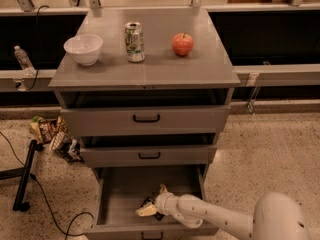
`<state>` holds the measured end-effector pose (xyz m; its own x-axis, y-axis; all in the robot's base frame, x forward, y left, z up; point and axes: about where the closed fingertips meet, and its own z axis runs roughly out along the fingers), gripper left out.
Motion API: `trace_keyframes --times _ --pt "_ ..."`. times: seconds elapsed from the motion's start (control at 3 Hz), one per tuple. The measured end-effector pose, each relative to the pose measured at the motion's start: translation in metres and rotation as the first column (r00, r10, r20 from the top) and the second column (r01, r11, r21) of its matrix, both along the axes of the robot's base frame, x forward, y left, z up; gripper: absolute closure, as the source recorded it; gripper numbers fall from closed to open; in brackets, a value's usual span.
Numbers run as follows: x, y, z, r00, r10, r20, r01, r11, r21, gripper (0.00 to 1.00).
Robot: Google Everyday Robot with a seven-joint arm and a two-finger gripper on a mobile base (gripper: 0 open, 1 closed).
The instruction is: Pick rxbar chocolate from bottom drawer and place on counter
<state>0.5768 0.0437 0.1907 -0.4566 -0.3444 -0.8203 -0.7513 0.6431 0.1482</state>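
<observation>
The robot's gripper will next close on the middle of the rxbar chocolate [153, 204], inside the bottom drawer.
The bottom drawer [120, 194] is pulled out, showing its grey floor. The rxbar chocolate [148, 203], a small black bar, lies on that floor near the middle front. My gripper [154, 200] is down inside the drawer at the bar. It is open, with one pale finger [145, 211] to the bar's front left and the other [162, 188] behind it. The white arm [215, 218] comes in from the lower right and hides part of the bar. The counter [150, 66] is the grey top of the cabinet.
On the counter stand a white bowl [83, 48], a soda can [134, 41] and a red apple [182, 44]. The two upper drawers [146, 118] are slightly open. Snack bags [52, 134] and a black stand leg [25, 174] lie on the floor at the left.
</observation>
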Motion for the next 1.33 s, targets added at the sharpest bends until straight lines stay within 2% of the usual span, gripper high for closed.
trace_keyframes --times 0.33,0.67,1.33 --pt "-0.004 -0.013 -0.017 0.9986 -0.036 -0.038 0.034 0.997 -0.066 0.00" --pt "-0.009 -0.024 -0.032 0.9974 -0.043 -0.058 0.036 0.992 -0.118 0.00" --pt "-0.001 -0.016 -0.056 0.9971 -0.036 -0.067 0.023 0.981 -0.195 0.00"
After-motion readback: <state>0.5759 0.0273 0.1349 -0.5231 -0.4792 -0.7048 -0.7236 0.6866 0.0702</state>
